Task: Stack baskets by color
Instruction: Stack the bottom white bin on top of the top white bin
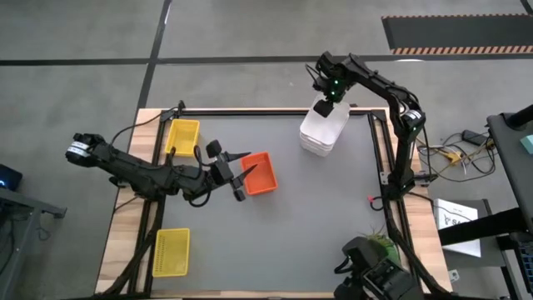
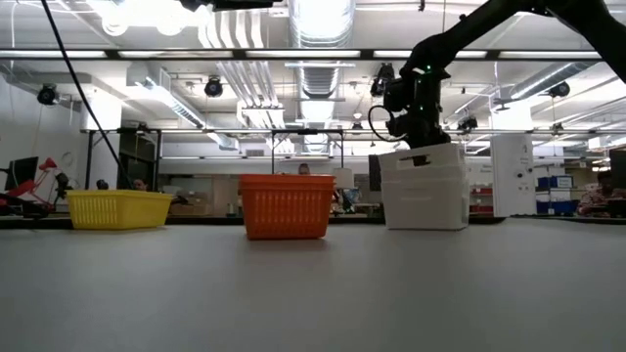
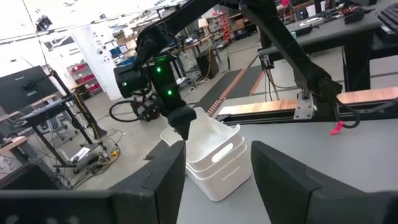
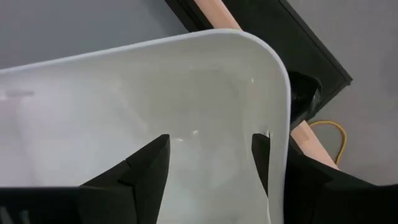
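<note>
Next, my left gripper will go to the top white basket's near edge (image 1: 315,140) (image 3: 215,149) and close there, opposite my right gripper at the basket's far end.
A stack of white baskets (image 1: 323,132) stands at the table's far right. My right gripper (image 4: 211,149) points down over the stack's far end (image 2: 421,156), open, with its fingertips at the top basket's mouth. An orange basket (image 1: 261,173) sits mid-table, also seen in the low view (image 2: 285,206). One yellow basket (image 1: 183,137) rests at the far left and another (image 1: 171,252) at the near left. My left gripper (image 1: 241,175) hovers level beside the orange basket's left side. It is open, with nothing between its fingers (image 3: 165,177). My right gripper reaches from above into the top white basket near its far corner (image 4: 273,93), one finger (image 4: 267,158) inside the basket and the other outside its wall. I cannot tell whether either finger touches the basket. The stack stands on the table.
A potted green plant (image 1: 380,245) stands at the near right corner. Black rails (image 1: 379,158) run along the table's sides. The grey mat (image 1: 316,225) lies bare between the orange basket and the plant. Cables and equipment lie on the floor to the right.
</note>
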